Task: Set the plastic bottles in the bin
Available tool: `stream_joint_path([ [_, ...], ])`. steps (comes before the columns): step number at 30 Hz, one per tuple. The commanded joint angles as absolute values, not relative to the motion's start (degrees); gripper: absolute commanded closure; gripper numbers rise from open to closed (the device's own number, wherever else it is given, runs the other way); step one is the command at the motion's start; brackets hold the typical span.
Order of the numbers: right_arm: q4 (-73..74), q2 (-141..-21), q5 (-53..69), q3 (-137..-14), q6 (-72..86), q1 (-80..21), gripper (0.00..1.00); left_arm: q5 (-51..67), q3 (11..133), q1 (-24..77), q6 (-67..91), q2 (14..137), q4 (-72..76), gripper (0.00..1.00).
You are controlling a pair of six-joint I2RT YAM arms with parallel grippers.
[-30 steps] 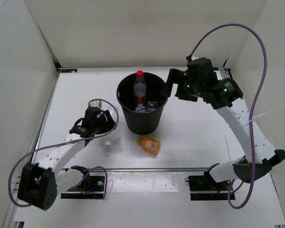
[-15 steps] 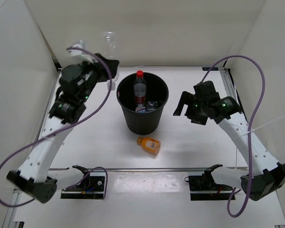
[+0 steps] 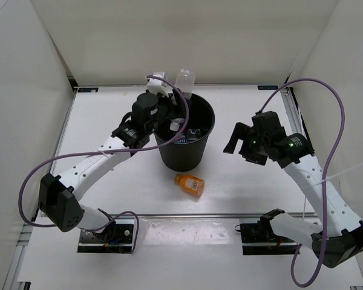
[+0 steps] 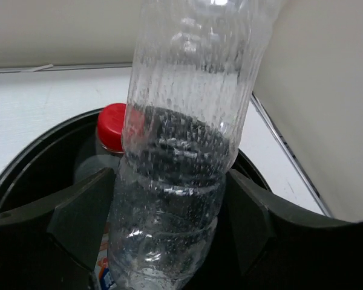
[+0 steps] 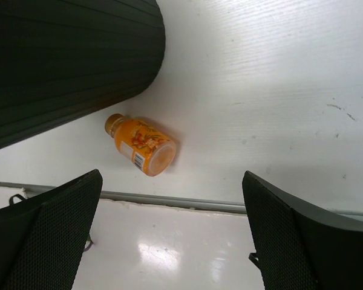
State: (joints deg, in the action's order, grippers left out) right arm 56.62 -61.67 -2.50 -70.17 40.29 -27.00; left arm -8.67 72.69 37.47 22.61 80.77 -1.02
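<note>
Next, I close my right gripper on the lower body point(image 3: 195, 185) point(image 5: 149, 148) of the orange bottle, at the end away from the bottle's cap.
The black bin point(image 3: 183, 156) stands mid-table. My left gripper point(image 3: 174, 98) is shut on a clear unlabelled bottle point(image 3: 184, 80) and holds it tilted over the bin's back rim. In the left wrist view this bottle point(image 4: 184, 139) sits between my fingers point(image 4: 85, 214), above the bin's opening point(image 4: 36, 175). A red-capped bottle point(image 4: 112, 125) stands inside, with other bottles point(image 3: 192, 133) partly hidden beside it. A short orange bottle point(image 3: 189, 183) lies on the table in front of the bin. My right gripper point(image 3: 238, 139) is open and empty, right of the bin; its wrist view shows the orange bottle point(image 5: 142, 145).
White walls enclose the table on the left, back and right. A metal rail point(image 3: 187, 214) runs along the near edge, also shown in the right wrist view point(image 5: 187, 201). The bin's wall point(image 5: 66, 60) fills the upper left of the right wrist view.
My left arm lifted the clear bottle from the table's left side, swung it up and back, then brought it over the bin. My right arm drew back from the bin to the right.
</note>
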Motion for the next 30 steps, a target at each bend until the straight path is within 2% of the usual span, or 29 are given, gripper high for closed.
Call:
stream_joint_path([
  [1, 56.2, -59.9, -3.8, -68.0, 39.6, -26.8, 0.0, -11.5, 71.0, 39.3, 21.9, 77.3, 4.7, 0.15],
  [4, 56.2, -59.3, -3.8, -65.0, 38.2, -26.8, 0.0, -14.9, 69.8, 39.8, 22.4, 75.6, 4.7, 0.0],
  [10, 47.2, -52.8, -0.1, -51.8, 36.5, -27.8, 0.0, -17.1, 70.5, 39.8, 18.5, 70.5, 2.1, 0.0],
  [15, 21.0, -39.5, -3.4, -34.1, 23.5, -37.8, 0.0, -25.6, 71.6, 39.8, 14.5, 62.2, -5.6, 0.0],
  [17, 15.3, -39.5, -4.3, -29.6, 20.1, -40.8, 0.0, -29.5, 69.5, 39.8, 13.3, 57.4, -7.5, 0.0],
  [22, 5.9, -48.6, -4.3, -27.7, 14.9, -45.7, 0.0, -35.2, 61.7, 39.8, 13.3, 49.1, -14.8, 0.0],
  [27, -6.2, -58.0, -4.3, -27.9, 14.3, -46.4, 0.0, -38.8, 56.6, 39.8, 20.8, 43.3, -26.7, 0.0],
  [30, -10.9, -62.7, -0.4, -29.2, 14.3, -46.9, 0.0, -38.8, 54.0, 39.8, 24.1, 41.1, -32.0, 0.0],
])
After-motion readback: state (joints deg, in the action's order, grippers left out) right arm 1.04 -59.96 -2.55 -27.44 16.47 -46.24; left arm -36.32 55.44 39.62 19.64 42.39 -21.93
